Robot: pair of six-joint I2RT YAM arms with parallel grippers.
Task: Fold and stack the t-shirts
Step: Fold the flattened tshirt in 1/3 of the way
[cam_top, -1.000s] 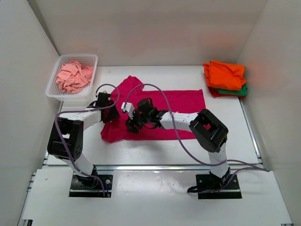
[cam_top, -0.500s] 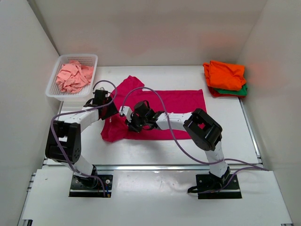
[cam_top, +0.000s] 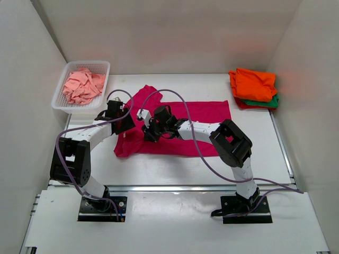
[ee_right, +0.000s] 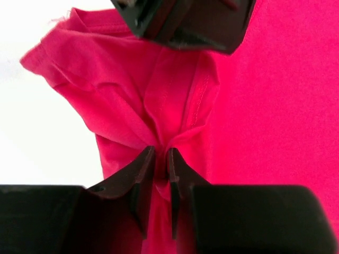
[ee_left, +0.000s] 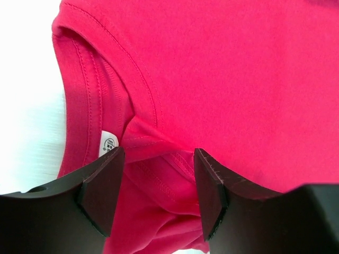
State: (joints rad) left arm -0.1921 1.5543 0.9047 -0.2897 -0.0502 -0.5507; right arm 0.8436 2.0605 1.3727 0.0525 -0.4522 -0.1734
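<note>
I have a bunched fold pinched in my right gripper short of the flap's edge, so it should open and take the flap by its edge nearer the shirt's middle [ee_right: 204,126].
The magenta-pink t-shirt [cam_top: 204,119] lies spread on the table's middle, its left part bunched. My right gripper [cam_top: 149,130] is shut on a pinched fold of this shirt [ee_right: 175,95] near a seam. My left gripper [cam_top: 123,127] is open over the shirt's collar [ee_left: 106,95], its fingers [ee_left: 209,185] either side of a cloth ridge beside the white label [ee_left: 108,142]. A folded orange t-shirt [cam_top: 255,83] tops a stack over a green one [cam_top: 270,102] and a red one [cam_top: 241,103] at the back right. The pale salmon-pink shirt [cam_top: 82,85] lies crumpled in the basket.
The white mesh basket [cam_top: 61,100] stands at the back left corner. White walls enclose the table on three sides. Purple cables loop from both arms above the shirt. The two grippers are close together over the shirt's left end.
My right gripper has moved a little back and up with the pinched cloth. My left gripper has risen a little, with hardly any sideways move. The shirt's left edge has bunched differently.
</note>
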